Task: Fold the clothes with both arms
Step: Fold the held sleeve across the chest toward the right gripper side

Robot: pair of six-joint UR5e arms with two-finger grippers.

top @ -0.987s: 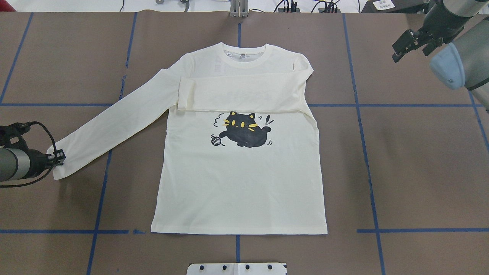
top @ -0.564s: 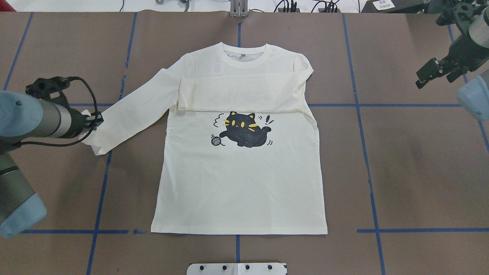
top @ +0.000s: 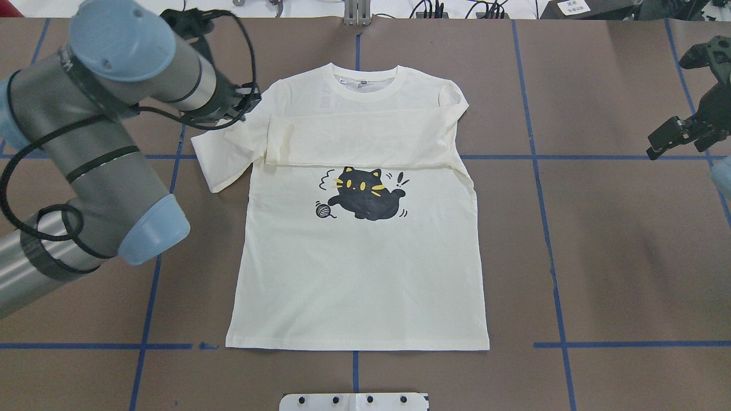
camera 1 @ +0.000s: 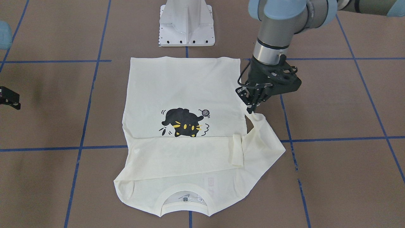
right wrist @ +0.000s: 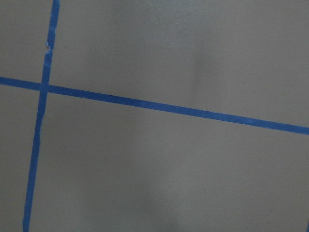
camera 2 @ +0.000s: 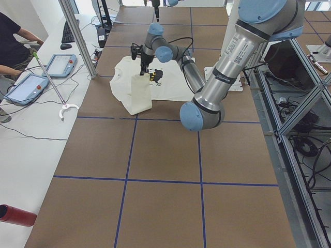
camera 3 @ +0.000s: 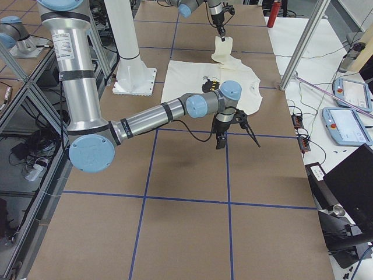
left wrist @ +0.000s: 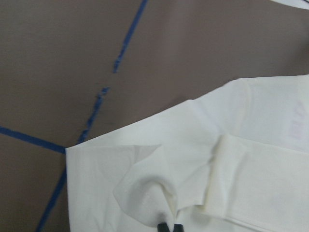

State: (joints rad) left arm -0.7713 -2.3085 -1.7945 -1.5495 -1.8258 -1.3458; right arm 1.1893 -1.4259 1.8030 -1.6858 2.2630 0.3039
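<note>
The raised sleeve cuff, now held up beside the shirt's body, will be let go by my left gripper on the T-shirt's opposite side edge point(camera 1: 131, 134), beyond the cat print.
The cream T-shirt point(top: 354, 274) lies flat with its black cat print point(top: 365, 194) facing up. One sleeve point(top: 354, 140) is folded across the chest. The other sleeve point(top: 228, 151) is doubled back beside the body, its cuff raised off the table. My left gripper point(top: 245, 105) is shut on that cuff near the shoulder, and the front-facing view shows the left gripper point(camera 1: 251, 109) pinching cloth above the sleeve point(camera 1: 262, 139). In the left wrist view only the black fingertips point(left wrist: 164, 226) show, closed on fabric. My right gripper point(top: 665, 142) hovers open over bare table, far from the shirt.
The white pedestal base point(camera 1: 186, 25) stands behind the shirt's hem. Blue tape lines point(top: 628, 157) grid the brown table cover. In the left side view a person point(camera 2: 13, 46) sits at a side bench with tablets point(camera 2: 26, 88); a red cylinder point(camera 2: 15, 214) lies nearby.
My left gripper has carried the sleeve cuff from the near left of the table up and inward to the shoulder, doubling the sleeve. The right gripper has drifted nearer along the right edge.
</note>
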